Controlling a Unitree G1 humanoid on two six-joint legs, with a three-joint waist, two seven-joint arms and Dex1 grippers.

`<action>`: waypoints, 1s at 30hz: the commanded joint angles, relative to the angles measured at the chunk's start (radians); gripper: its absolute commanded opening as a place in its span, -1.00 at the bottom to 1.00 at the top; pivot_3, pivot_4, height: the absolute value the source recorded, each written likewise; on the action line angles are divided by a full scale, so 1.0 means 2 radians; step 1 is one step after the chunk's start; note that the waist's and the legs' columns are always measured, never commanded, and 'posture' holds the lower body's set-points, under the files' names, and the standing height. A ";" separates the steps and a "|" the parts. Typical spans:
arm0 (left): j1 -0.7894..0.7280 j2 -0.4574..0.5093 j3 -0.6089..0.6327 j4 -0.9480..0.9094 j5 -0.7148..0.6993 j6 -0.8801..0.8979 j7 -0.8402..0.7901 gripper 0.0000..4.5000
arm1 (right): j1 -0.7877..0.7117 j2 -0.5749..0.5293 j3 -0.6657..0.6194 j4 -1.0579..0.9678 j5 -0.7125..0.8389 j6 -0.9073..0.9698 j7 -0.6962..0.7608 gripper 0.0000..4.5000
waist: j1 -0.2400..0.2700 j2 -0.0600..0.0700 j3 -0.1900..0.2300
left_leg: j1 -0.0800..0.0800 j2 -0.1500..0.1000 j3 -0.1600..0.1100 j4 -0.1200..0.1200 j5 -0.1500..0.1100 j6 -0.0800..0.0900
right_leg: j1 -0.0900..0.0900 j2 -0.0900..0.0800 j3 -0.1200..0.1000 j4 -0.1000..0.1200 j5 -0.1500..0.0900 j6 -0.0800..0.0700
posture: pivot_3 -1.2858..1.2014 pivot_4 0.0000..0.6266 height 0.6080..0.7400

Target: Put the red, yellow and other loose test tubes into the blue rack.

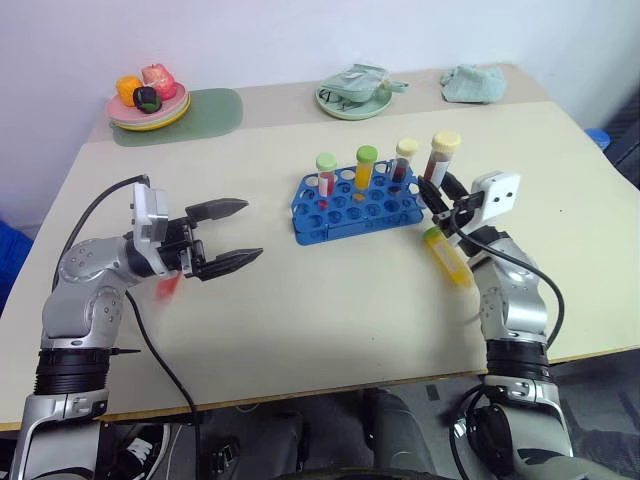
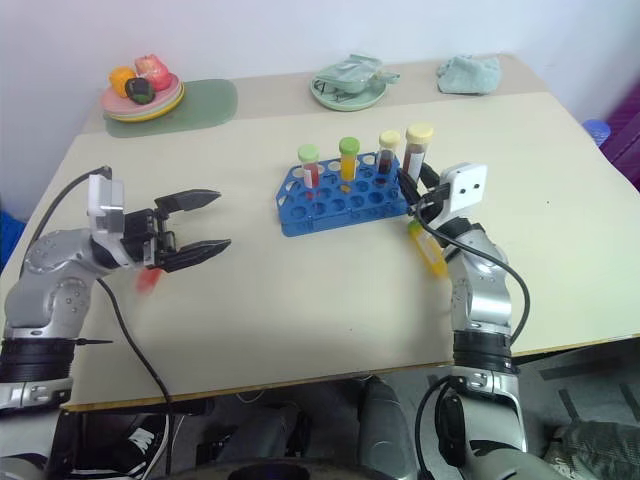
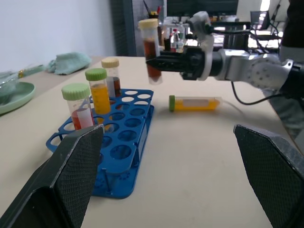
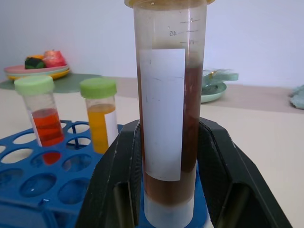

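Observation:
Next, I open my right gripper to let go of the cream-capped brown tube, now held nearly upright beside the rack, in the blue rack's end hole (image 1: 410,203) in front of the dark tube.
The blue rack (image 1: 340,212) sits mid-table with three capped tubes standing in it: red (image 1: 326,175), orange (image 1: 365,167) and dark (image 1: 404,160). My right gripper (image 1: 437,193) is shut on a cream-capped tube of brown liquid (image 1: 442,157), held nearly upright at the rack's right end. A yellow tube (image 1: 447,256) with a green cap lies on the table just beside that gripper. My left gripper (image 1: 250,230) hangs open and empty to the left of the rack, pointing at it. A small red shape (image 1: 168,288) lies under the left hand, mostly hidden.
A plate of toy food (image 1: 150,100) on a green mat (image 1: 215,110) stands at the back left. A green dish holding a cloth (image 1: 355,95) and a loose cloth (image 1: 475,82) are at the back right. Bare tabletop lies in front of the rack.

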 commanded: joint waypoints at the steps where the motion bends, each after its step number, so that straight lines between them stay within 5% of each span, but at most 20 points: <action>1: 0.002 0.013 0.020 -0.020 -0.007 0.000 0.004 1.00 | -0.025 0.005 0.020 0.029 -0.010 -0.057 -0.008 -0.31 | -0.002 0.000 0.000 | 0.000 0.000 0.000 0.000 0.000 0.000 | 0.000 0.000 0.000 0.000 0.000 0.000 | 0.03 -0.52 1.00; 16: 0.013 0.028 0.032 -0.059 -0.014 0.026 0.024 1.00 | -0.085 -0.007 0.032 0.184 -0.014 -0.151 -0.027 -0.31 | -0.006 0.000 0.000 | 0.000 0.001 0.000 0.000 0.000 0.000 | 0.000 0.001 0.000 0.000 0.000 0.000 | 0.03 -0.52 1.00; 30: -0.003 0.022 0.023 -0.064 -0.012 0.039 0.033 1.00 | -0.057 -0.008 0.044 0.158 -0.010 -0.155 -0.031 -0.31 | -0.006 0.000 0.000 | 0.000 0.001 0.000 0.000 0.000 0.000 | 0.000 0.001 0.000 0.000 0.000 0.000 | 0.03 -0.52 1.00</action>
